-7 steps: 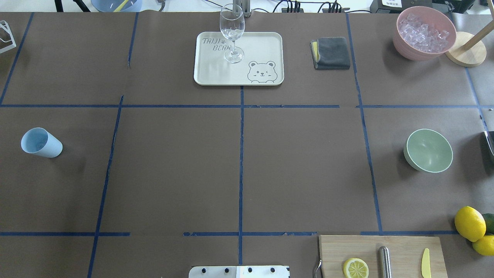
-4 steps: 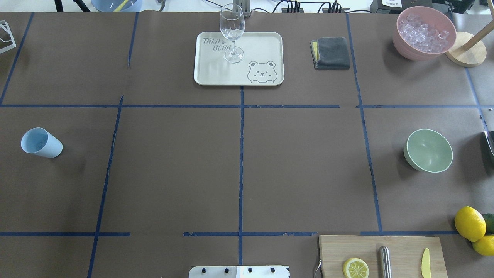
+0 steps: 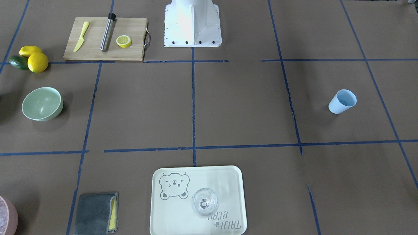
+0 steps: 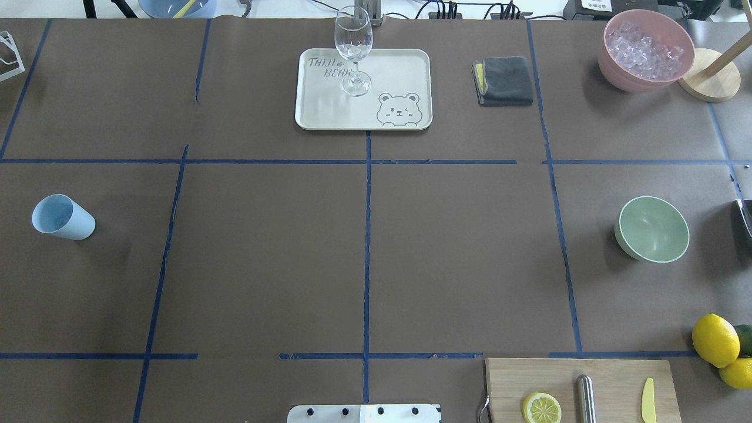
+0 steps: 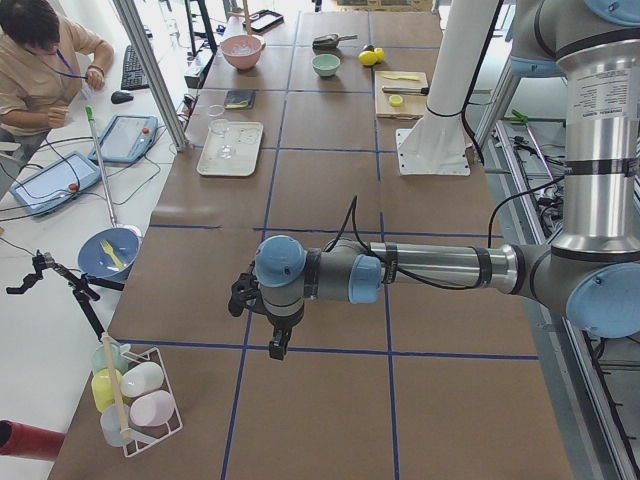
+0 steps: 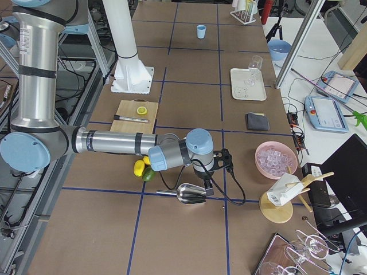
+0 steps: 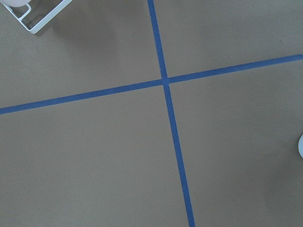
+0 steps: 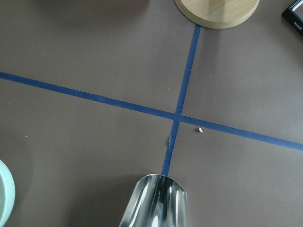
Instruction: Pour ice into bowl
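Next, I bring my right gripper to the mint-green bowl's rim [image 3: 24, 103] [image 8: 13, 191], on the side that faces the steel scoop, and close it there.
The pale mint-green bowl [image 4: 652, 229] stands upright on the table's right side, also seen in the front-facing view [image 3: 42, 103]; its rim just shows in the right wrist view [image 8: 4, 198]. A light blue cup [image 4: 62, 217] stands far to the left. The ice is in the pink container; the cup is empty. My right gripper [image 6: 205, 186] hangs right of the bowl over a steel scoop [image 8: 156, 201]. My left gripper [image 5: 277, 348] points down at bare table. For both I cannot tell open or shut.
A pink container [image 4: 646, 50] of whitish ice and a wooden stand [image 4: 708, 75] sit back right. A tray [image 4: 405, 64] bears a wine glass [image 4: 353, 50]; a grey cloth [image 4: 503, 80] lies beside it. A cutting board [image 4: 611, 376] and lemons [image 4: 715, 339] lie front right.
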`<state>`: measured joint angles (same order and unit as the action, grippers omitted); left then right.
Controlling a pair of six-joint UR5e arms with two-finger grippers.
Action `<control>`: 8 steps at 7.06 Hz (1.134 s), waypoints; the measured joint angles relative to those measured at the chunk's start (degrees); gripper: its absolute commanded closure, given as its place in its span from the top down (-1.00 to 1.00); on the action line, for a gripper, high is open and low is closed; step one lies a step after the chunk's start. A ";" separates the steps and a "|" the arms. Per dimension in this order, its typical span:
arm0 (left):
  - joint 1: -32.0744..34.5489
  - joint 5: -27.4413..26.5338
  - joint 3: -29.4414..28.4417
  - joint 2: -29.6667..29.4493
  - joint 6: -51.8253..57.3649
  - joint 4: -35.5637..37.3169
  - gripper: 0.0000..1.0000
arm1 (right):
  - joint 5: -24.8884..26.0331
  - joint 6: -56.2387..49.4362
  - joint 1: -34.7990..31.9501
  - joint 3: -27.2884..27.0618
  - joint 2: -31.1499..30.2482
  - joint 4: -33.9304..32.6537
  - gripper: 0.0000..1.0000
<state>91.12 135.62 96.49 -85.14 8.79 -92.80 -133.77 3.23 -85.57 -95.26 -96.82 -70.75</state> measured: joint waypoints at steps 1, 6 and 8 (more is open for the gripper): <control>-0.03 -0.06 -0.04 0.00 0.02 -0.38 1.00 | -1.36 3.13 1.58 0.04 -0.01 1.93 1.00; -0.07 0.27 -0.19 0.30 0.09 -0.80 1.00 | -1.00 23.83 19.93 5.52 1.52 24.86 1.00; -0.07 0.40 -0.23 0.32 0.09 -0.80 1.00 | -0.67 25.66 23.38 8.70 2.05 28.40 -0.99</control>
<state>91.05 136.02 96.25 -84.82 8.88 -93.60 -134.44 28.89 -62.19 -86.57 -94.77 -42.35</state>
